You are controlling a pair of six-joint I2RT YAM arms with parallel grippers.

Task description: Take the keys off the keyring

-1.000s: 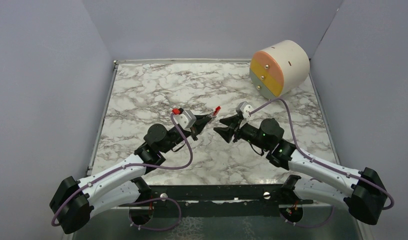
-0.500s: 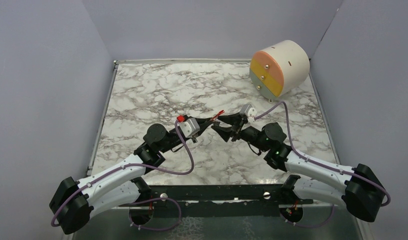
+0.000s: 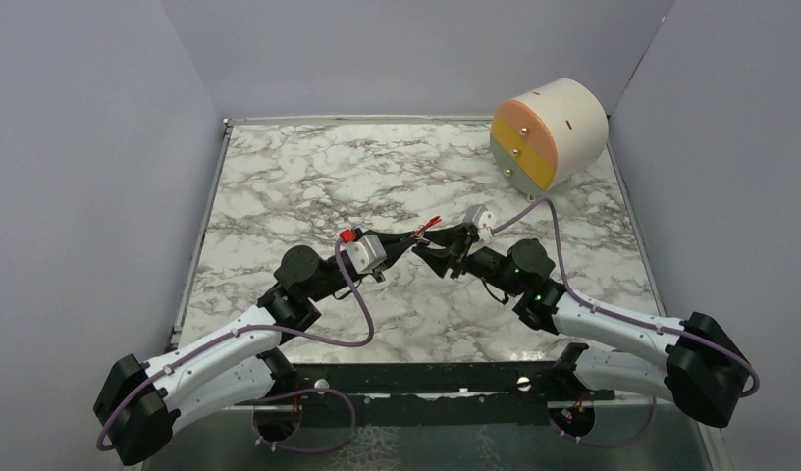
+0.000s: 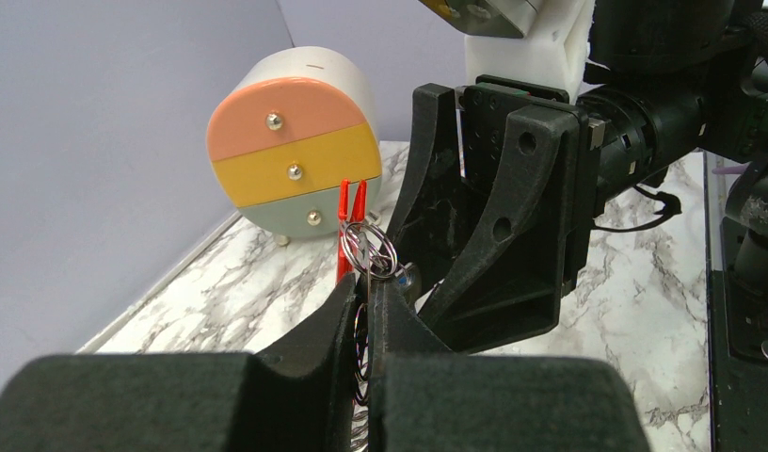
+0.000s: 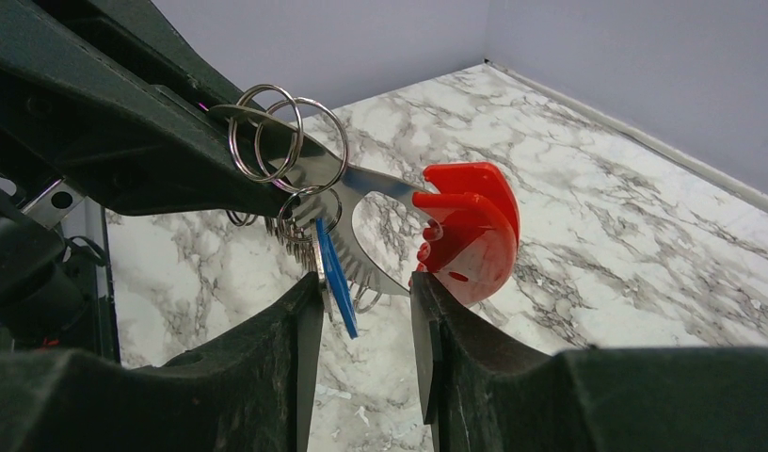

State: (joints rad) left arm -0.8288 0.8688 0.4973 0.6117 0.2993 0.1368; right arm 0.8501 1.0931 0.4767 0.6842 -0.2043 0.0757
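My left gripper is pinching the keyring's end beside the blue key's ring, so my right gripper needs to hold the blue key while my left gripper takes that ring (image 5: 312, 209).
My left gripper (image 3: 408, 240) hovers over the middle of the table, shut on the keyring's thin metal plate. In the left wrist view its tips (image 4: 369, 287) pinch the metal plate that carries the rings, and the keyring's red handle (image 4: 350, 221) stands up just beyond them. In the right wrist view the keyring's red handle (image 5: 470, 231) is on the right and silver split rings (image 5: 277, 141) are on the left. A row of metal rings (image 5: 300, 243) and the blue key (image 5: 335, 278) dangle below. My right gripper (image 5: 366, 282) is open, its fingers on either side of the small blue key.
A round white drawer unit (image 3: 549, 132) with pink, yellow and grey-green fronts stands at the back right of the marble table (image 3: 279, 177). Grey walls close in the table on three sides. Purple cables loop off both wrists.
My right gripper has barely moved beside the left one, and its jaws now straddle the small blue key and have narrowed a little. The left gripper has kept its hold, shifting slightly.
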